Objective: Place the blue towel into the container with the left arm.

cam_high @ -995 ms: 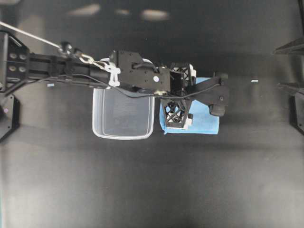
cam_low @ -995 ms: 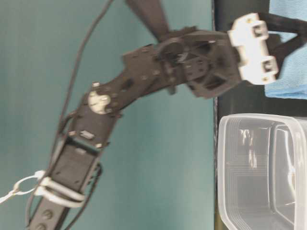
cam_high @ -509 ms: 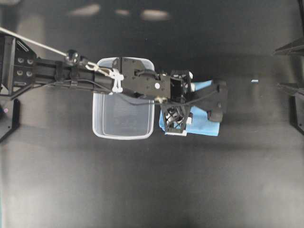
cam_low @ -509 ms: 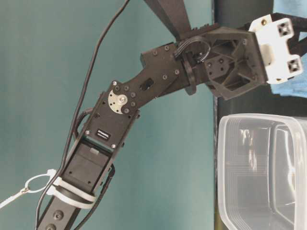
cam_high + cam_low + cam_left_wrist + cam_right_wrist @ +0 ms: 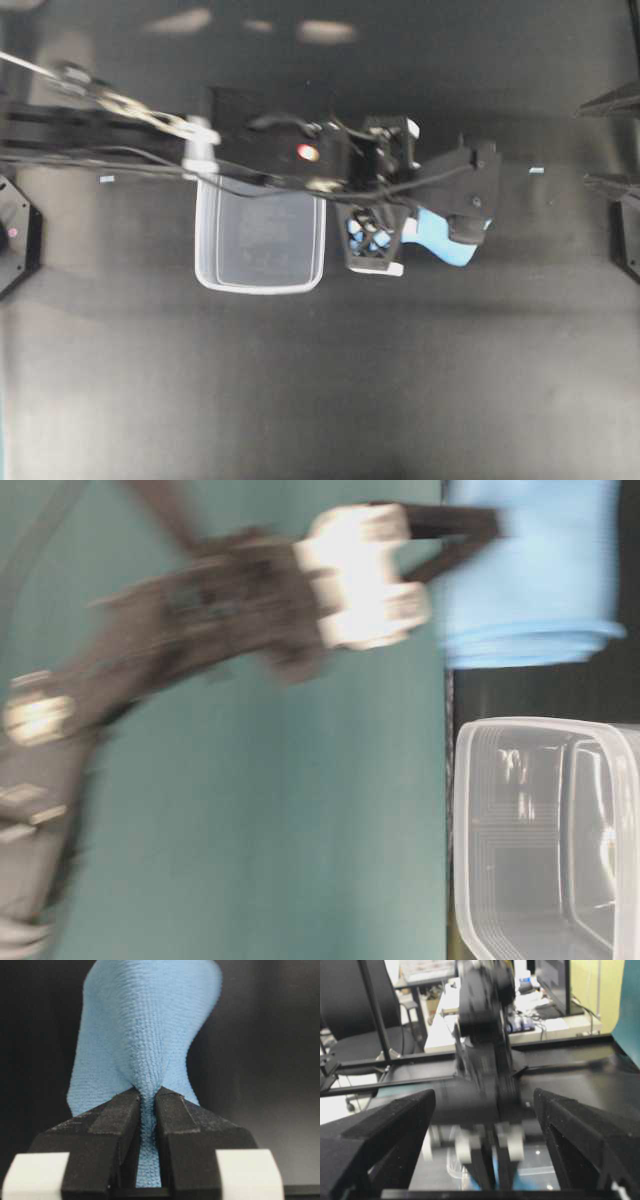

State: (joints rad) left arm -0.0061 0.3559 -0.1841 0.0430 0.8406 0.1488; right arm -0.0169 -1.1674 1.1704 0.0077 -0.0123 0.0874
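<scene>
My left gripper is going to let go of the blue towel across the middle of the clear container's bottom (image 5: 261,208).
The blue towel (image 5: 440,246) hangs bunched from my left gripper (image 5: 383,238), just right of the container (image 5: 258,240). In the left wrist view the black jaws (image 5: 148,1105) are shut on a fold of the towel (image 5: 145,1035), which drapes away below them. In the table-level view the towel (image 5: 530,570) is lifted above the table beside the blurred left gripper (image 5: 365,575), with the clear container (image 5: 545,840) empty nearby. My right gripper (image 5: 603,140) is open at the right edge, away from both; it also shows open in the right wrist view (image 5: 482,1145).
The left arm (image 5: 120,130) stretches from the left over the container's far rim. The right wrist view shows it blurred (image 5: 480,1060) ahead, with desks and a chair (image 5: 355,1020) beyond the black table.
The left gripper has risen with the towel pinched in it. The towel, flat on the table before, now hangs bunched off the surface. The right arm has not moved.
</scene>
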